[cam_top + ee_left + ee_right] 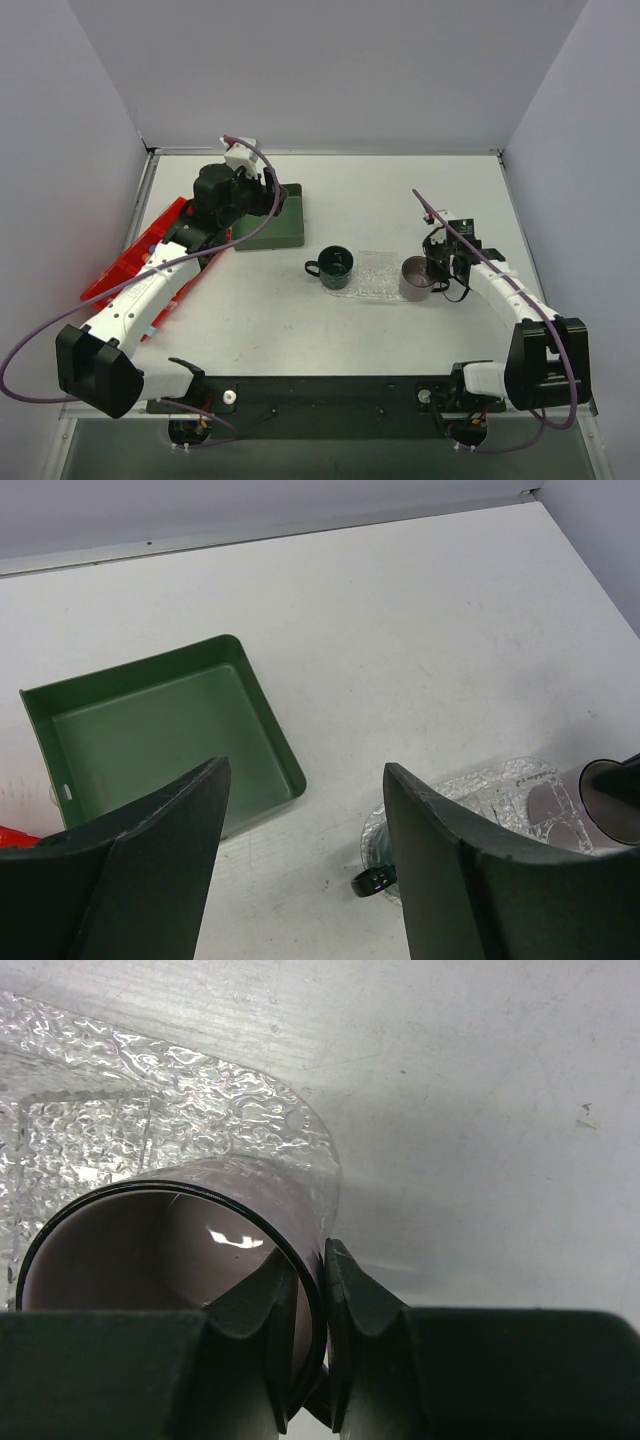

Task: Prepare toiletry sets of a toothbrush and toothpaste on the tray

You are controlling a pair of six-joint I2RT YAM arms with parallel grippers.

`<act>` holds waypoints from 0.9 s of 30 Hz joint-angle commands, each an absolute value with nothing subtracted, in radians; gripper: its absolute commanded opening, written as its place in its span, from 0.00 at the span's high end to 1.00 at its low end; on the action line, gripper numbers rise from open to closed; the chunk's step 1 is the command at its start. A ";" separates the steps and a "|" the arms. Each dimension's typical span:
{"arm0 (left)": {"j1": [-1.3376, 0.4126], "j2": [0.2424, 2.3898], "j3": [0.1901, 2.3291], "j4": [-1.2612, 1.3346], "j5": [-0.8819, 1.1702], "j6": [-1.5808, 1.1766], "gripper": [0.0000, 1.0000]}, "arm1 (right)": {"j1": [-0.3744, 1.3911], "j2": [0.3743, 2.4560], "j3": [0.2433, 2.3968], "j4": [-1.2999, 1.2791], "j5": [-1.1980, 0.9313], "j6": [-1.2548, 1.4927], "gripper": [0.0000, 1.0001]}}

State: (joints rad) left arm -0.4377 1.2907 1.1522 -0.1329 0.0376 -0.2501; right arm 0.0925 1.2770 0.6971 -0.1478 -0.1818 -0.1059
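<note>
The mauve mug's handle slants away from the tray's length, so my right gripper will open and take the mug's rim (pixel 427 283) on the handle's near side.
The clear textured tray (pixel 375 275) lies mid-table. A mauve mug (pixel 414 279) stands on its right end and a dark green mug (pixel 336 267) at its left end. My right gripper (pixel 441 268) is shut on the mauve mug (pixel 170 1250), one finger inside the rim and one outside, gripper (pixel 322 1290) over the tray (pixel 150 1110). My left gripper (pixel 272 196) hovers open and holds nothing above the green box (pixel 272 220). In the left wrist view the gripper (pixel 305 870) frames bare table, with the tray (pixel 510 790) to the right. No toothbrush or toothpaste shows.
A dark green square box (pixel 150 740) sits at the back left, with nothing in it. A red bin (pixel 125 270) lies along the left edge, largely covered by my left arm. The green mug's handle (pixel 368 882) points left. Walls close in the table on three sides.
</note>
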 commanded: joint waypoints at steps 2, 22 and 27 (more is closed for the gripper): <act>-0.433 1.292 1.152 -0.115 0.035 -0.236 0.27 | 0.101 1.302 0.715 -0.086 -0.196 -0.155 1.00; -0.433 1.296 1.154 -0.115 0.041 -0.238 0.28 | 0.126 1.348 0.756 -0.107 -0.120 -0.192 0.83; -0.433 1.296 1.154 -0.117 0.044 -0.239 0.28 | 0.129 1.348 0.781 -0.135 -0.077 -0.157 0.68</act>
